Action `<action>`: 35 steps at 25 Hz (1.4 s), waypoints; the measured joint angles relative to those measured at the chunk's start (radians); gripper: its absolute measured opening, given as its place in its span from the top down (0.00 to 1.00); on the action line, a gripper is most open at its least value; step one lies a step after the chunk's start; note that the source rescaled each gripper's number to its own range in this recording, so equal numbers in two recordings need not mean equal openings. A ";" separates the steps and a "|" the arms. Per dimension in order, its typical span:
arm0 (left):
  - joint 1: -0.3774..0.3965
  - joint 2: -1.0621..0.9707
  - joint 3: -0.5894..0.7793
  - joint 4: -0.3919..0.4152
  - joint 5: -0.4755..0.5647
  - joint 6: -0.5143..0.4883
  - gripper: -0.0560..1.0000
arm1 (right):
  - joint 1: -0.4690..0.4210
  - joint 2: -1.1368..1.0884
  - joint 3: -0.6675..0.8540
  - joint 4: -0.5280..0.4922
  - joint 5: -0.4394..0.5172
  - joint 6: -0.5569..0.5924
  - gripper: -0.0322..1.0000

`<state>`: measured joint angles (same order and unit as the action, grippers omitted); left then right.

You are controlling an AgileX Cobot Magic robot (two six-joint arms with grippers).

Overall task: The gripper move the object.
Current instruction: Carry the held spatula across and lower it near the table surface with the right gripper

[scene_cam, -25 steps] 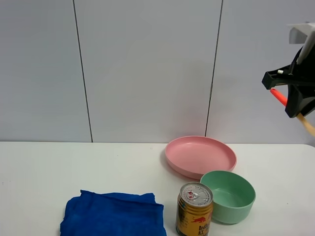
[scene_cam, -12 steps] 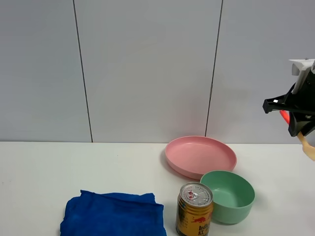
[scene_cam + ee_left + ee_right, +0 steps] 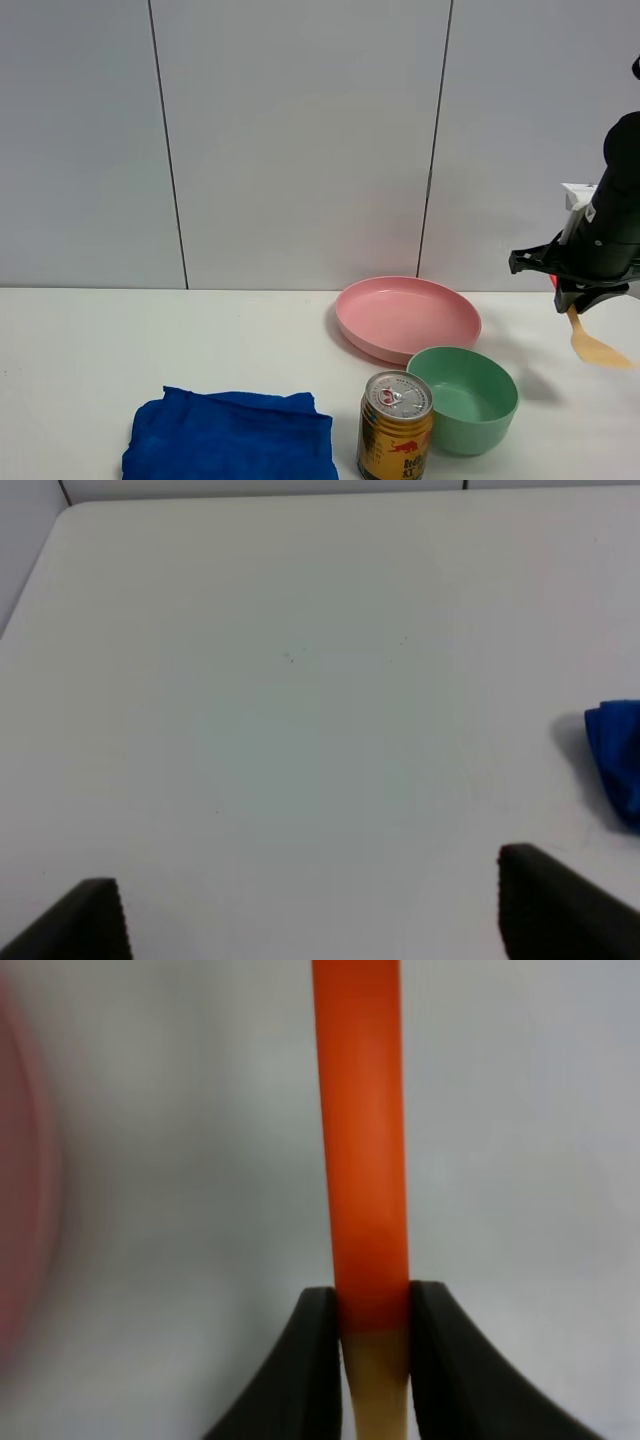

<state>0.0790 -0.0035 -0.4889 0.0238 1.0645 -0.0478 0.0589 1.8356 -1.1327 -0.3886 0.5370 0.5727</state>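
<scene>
Next, my right gripper releases the spatula on the bare table (image 3: 512, 326) next to the pink plate, behind the green bowl.
My right gripper (image 3: 574, 292) is shut on the spatula at the far right, above the table and right of the pink plate (image 3: 407, 318). The spatula's tan blade (image 3: 595, 348) hangs down below the claw, near the table surface. In the right wrist view the red-orange handle (image 3: 362, 1140) runs between the two black fingers (image 3: 312, 1360), which clamp it where it meets the tan part. My left gripper (image 3: 310, 905) is open over bare table, its two black fingertips (image 3: 548, 910) wide apart.
A green bowl (image 3: 463, 398) sits in front of the plate, a gold drink can (image 3: 395, 425) to its left, and a blue cloth (image 3: 230, 436) at the front left; the cloth's edge (image 3: 618, 765) also shows in the left wrist view. A white panelled wall stands behind the table.
My right gripper has come down and slightly left with the spatula, from high near the wall to just above the table. The left arm has not visibly moved.
</scene>
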 joint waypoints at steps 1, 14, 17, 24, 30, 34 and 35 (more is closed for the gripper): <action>0.000 0.000 0.000 0.000 0.000 0.000 0.00 | 0.000 0.015 -0.016 0.004 -0.005 0.000 0.97; 0.000 0.000 0.000 0.000 0.000 -0.001 0.00 | 0.000 0.208 -0.215 0.013 -0.002 0.000 0.97; 0.000 0.000 0.000 0.000 0.000 -0.001 0.00 | 0.000 0.253 -0.256 0.029 -0.003 0.001 0.97; 0.000 0.000 0.000 0.000 0.000 0.000 0.00 | 0.000 0.313 -0.278 0.035 -0.076 0.003 0.97; 0.000 0.000 0.000 0.000 0.000 0.000 0.00 | 0.000 0.317 -0.278 0.035 -0.127 0.003 0.97; 0.000 0.000 0.000 0.000 0.000 -0.001 0.00 | 0.000 0.317 -0.278 0.035 -0.139 0.003 0.92; 0.000 0.000 0.000 0.000 0.000 -0.001 0.00 | 0.000 0.317 -0.278 0.035 -0.145 0.003 0.91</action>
<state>0.0790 -0.0035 -0.4889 0.0238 1.0645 -0.0489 0.0589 2.1529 -1.4108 -0.3533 0.3919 0.5757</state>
